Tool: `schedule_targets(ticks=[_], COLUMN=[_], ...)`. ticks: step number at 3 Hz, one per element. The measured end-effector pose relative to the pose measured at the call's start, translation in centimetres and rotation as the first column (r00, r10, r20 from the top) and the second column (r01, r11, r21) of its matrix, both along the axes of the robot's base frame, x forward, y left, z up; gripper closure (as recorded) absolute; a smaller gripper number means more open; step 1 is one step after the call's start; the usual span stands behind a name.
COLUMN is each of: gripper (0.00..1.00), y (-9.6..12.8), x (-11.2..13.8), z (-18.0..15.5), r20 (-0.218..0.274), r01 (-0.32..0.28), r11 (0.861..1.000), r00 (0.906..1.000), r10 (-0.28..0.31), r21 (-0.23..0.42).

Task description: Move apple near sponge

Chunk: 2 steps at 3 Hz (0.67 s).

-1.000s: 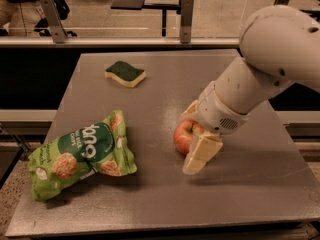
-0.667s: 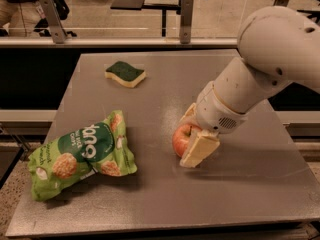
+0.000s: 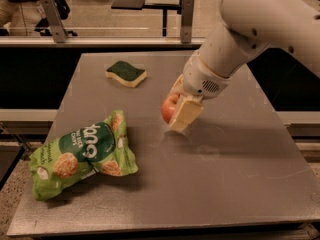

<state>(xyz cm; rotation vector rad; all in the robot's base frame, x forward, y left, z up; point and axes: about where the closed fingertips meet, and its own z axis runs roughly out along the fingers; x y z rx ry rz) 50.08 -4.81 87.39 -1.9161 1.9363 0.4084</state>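
Observation:
Next, I release the red apple on the grey table (image 3: 152, 79), against the sponge's end facing my arm.
The red apple (image 3: 168, 108) is held between the pale fingers of my gripper (image 3: 176, 104), lifted a little above the grey table (image 3: 225, 174) near its middle. The near finger (image 3: 185, 114) covers much of the apple; only its left side shows. The gripper is shut on the apple. The sponge (image 3: 126, 73), dark green on top with pale yellow foam below, lies on the table at the back left, apart from the apple and up-left of it.
A large green snack bag (image 3: 80, 154) lies at the front left of the table. My white arm (image 3: 250, 29) comes in from the upper right. Behind the table runs a rail with metal posts (image 3: 52, 16).
The gripper has moved with the apple to the left and toward the back, up off the table, closer to the sponge. The sponge and bag have not moved.

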Motion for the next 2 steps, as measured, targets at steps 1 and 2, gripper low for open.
schedule_targets(ticks=[1,2], gripper=[1.0,1.0], y=[1.4,2.5], x=[4.5,8.5], z=[1.0,1.0], r20=[0.025,0.041], r01=[0.019,0.055], r11=[0.999,0.996], r00=[0.9995,0.9975], r10=[-0.019,-0.058], r21=[0.033,0.066])
